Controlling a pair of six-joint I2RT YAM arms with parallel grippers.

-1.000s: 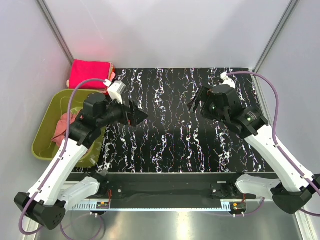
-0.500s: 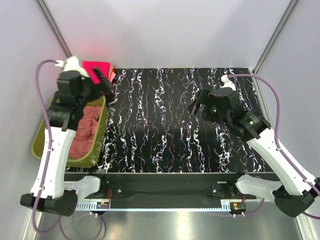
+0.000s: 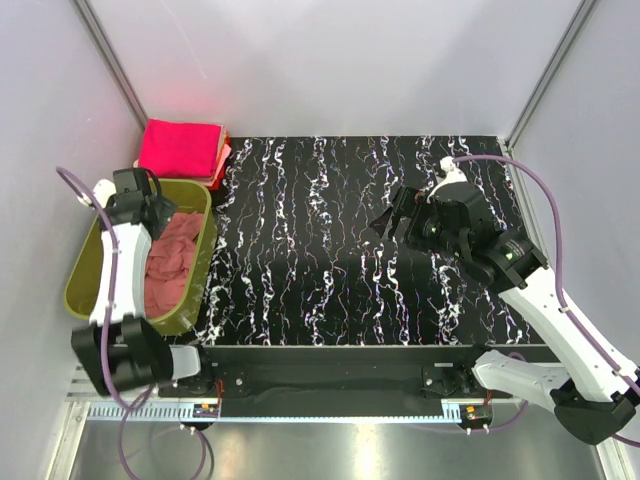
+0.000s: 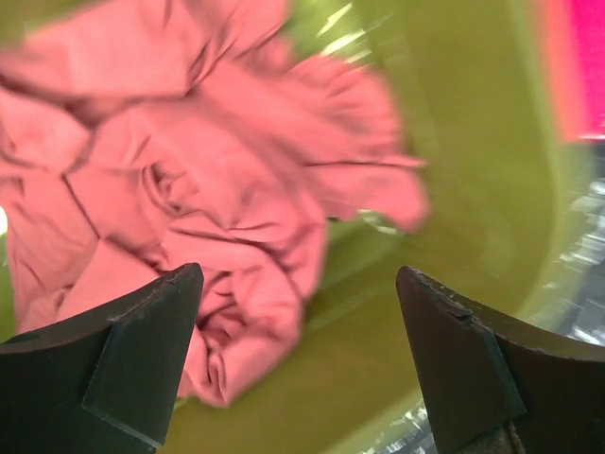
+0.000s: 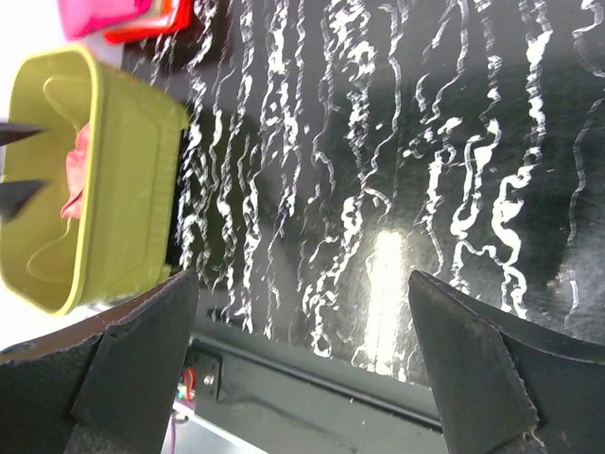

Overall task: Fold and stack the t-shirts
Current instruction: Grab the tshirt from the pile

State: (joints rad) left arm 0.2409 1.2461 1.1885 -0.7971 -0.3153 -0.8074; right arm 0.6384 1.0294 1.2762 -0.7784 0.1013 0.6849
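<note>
Next, my left gripper closes on the raised fold (image 3: 159,243) (image 4: 225,216) of the salmon t-shirt, slightly in from its edge near the back end of the olive basket.
A crumpled salmon t-shirt (image 3: 172,262) (image 4: 180,180) lies in the olive basket (image 3: 88,262). My left gripper (image 3: 152,210) (image 4: 298,274) hangs open just above the shirt's edge near the basket's back end, its jaws wide apart with nothing held between them. Folded magenta t-shirts (image 3: 180,148) (image 5: 95,14) sit stacked behind the basket at the table's back left corner. Over the right half of the black marbled table (image 3: 330,280), my right gripper (image 3: 392,218) (image 5: 302,276) is open and empty above bare tabletop.
The basket (image 5: 104,170) stands off the table's left edge, with its green wall (image 4: 444,170) close to my left fingers. Grey walls close in the left, back and right sides. The table's near edge and a metal rail (image 5: 312,378) show below the right gripper.
The left arm swung from over the table's left side to the basket and dropped toward the salmon shirt. The right gripper shifted only slightly.
</note>
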